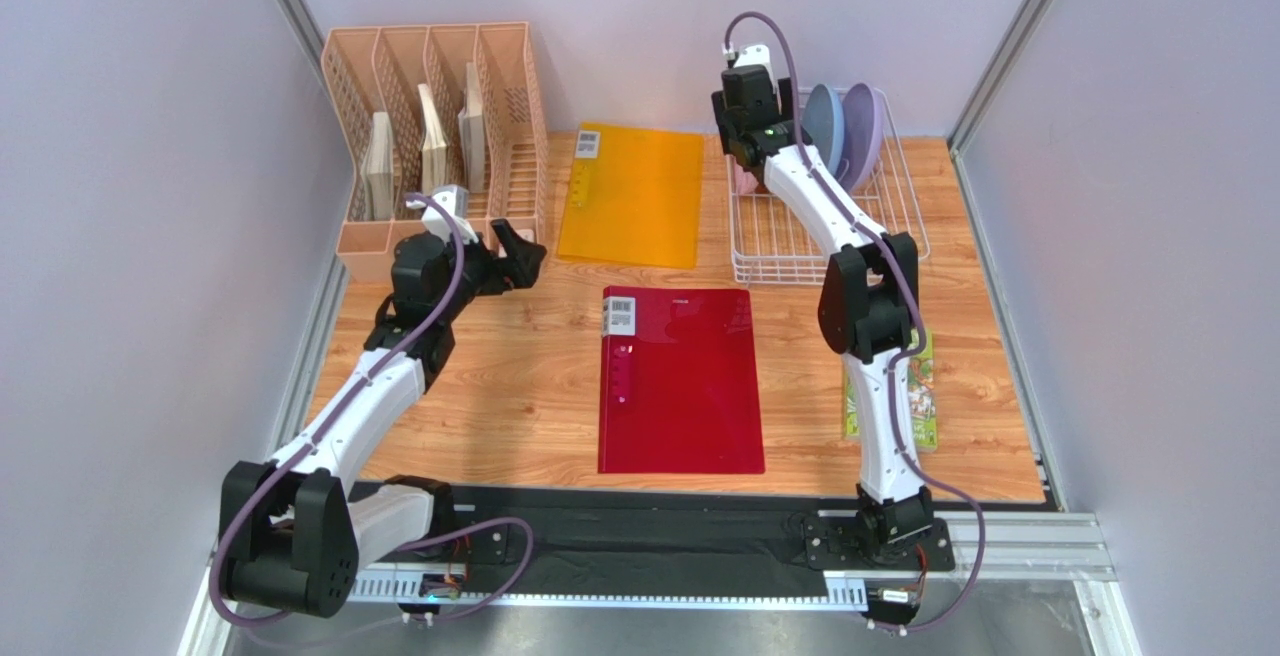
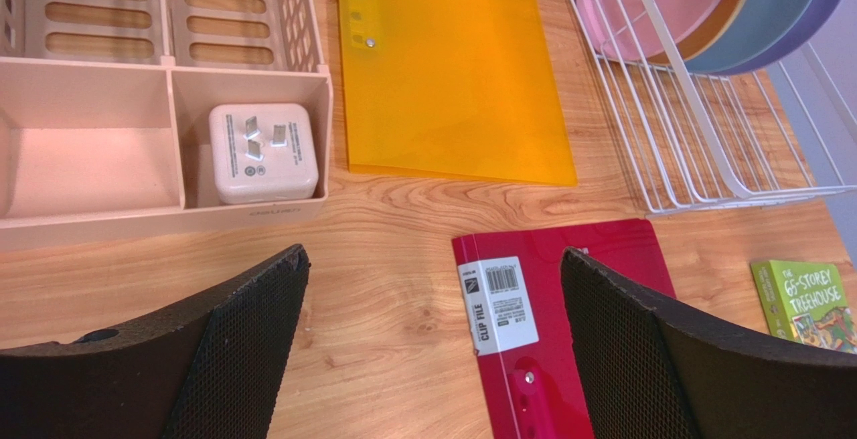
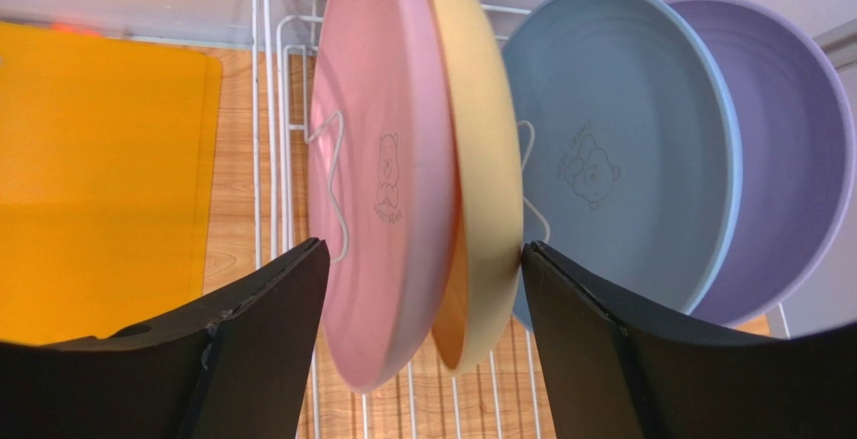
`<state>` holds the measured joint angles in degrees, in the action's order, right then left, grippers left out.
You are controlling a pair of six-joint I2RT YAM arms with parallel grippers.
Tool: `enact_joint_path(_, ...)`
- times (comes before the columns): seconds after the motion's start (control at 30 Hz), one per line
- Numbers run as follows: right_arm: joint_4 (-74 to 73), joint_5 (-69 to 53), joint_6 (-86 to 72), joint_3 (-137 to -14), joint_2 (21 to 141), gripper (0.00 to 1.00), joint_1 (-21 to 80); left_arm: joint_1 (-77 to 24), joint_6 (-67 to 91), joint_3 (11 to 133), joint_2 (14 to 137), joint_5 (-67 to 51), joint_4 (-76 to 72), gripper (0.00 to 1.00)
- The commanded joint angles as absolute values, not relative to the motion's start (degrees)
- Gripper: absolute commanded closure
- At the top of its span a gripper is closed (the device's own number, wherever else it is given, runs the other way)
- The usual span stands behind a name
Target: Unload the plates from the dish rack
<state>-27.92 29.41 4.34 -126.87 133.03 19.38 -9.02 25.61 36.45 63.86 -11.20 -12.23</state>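
Note:
The pink and yellow plates both stand within the robot's open right fingers, so the right gripper will shift over and grip only the pink plate's rim (image 3: 424,228) before lifting.
The white wire dish rack (image 1: 830,244) stands at the back right; it also shows in the left wrist view (image 2: 694,148) and the right wrist view (image 3: 264,108). Four plates stand upright in it: pink (image 3: 377,188), yellow (image 3: 488,188), light blue (image 3: 614,158) and lavender (image 3: 785,148). My right gripper (image 3: 424,248) is open with one finger on each side of the pink and yellow plates; the right finger is at the yellow rim. In the top view it (image 1: 747,131) is at the rack's far left end. My left gripper (image 2: 433,258) is open and empty above the table, left of centre (image 1: 519,254).
A peach slotted organizer (image 1: 428,131) stands at the back left, with a white charger (image 2: 262,153) in its front tray. An orange folder (image 1: 631,194) and a red clip file (image 1: 679,379) lie mid-table. A green book (image 1: 917,386) lies by the right arm.

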Motion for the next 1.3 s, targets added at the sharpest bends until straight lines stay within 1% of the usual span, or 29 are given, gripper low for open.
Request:
enact_joint_path(0.0,-20.6,36.6,7.8,-123.8,127.4,0.23,21.5,-9.2,24.9,36.7,62.8,-9.8,-14.1,0.00)
enact_joint_path(0.3,-20.0,39.4,11.5,-124.5,124.7,0.19,24.7,-9.2,25.1,36.7,64.5,-10.3,-14.7,0.00)
enact_joint_path(0.63,-21.0,39.1,10.5,-126.7,128.1,0.21,24.3,-9.2,24.8,36.4,64.2,-9.3,-14.5,0.00)
enact_joint_path(0.77,-20.7,38.5,9.9,-127.3,130.4,0.26,23.6,-9.2,24.6,36.0,63.9,-8.9,-14.4,0.00)
enact_joint_path(0.8,-20.7,37.5,9.8,-127.4,130.8,0.32,23.2,-9.2,24.6,36.0,63.9,-8.9,-14.4,0.00)
enact_joint_path(0.83,-20.7,37.4,9.6,-127.6,131.1,0.33,23.1,-9.2,24.6,36.1,63.9,-8.6,-14.4,0.00)
enact_joint_path(1.07,-21.4,37.7,8.7,-128.9,133.9,0.33,22.2,-9.2,24.6,36.0,64.4,-8.3,-14.5,0.00)
enact_joint_path(1.1,-21.4,38.1,8.7,-129.1,134.5,0.36,22.1,-9.2,24.7,35.9,64.4,-8.3,-14.5,0.00)
enact_joint_path(1.17,-21.5,38.3,8.4,-129.1,134.9,0.39,21.8,-9.2,24.7,35.9,64.6,-8.2,-14.5,0.00)
enact_joint_path(1.27,-22.2,38.4,8.1,-129.3,135.6,0.55,21.4,-9.2,24.5,35.9,64.7,-8.0,-14.4,0.00)
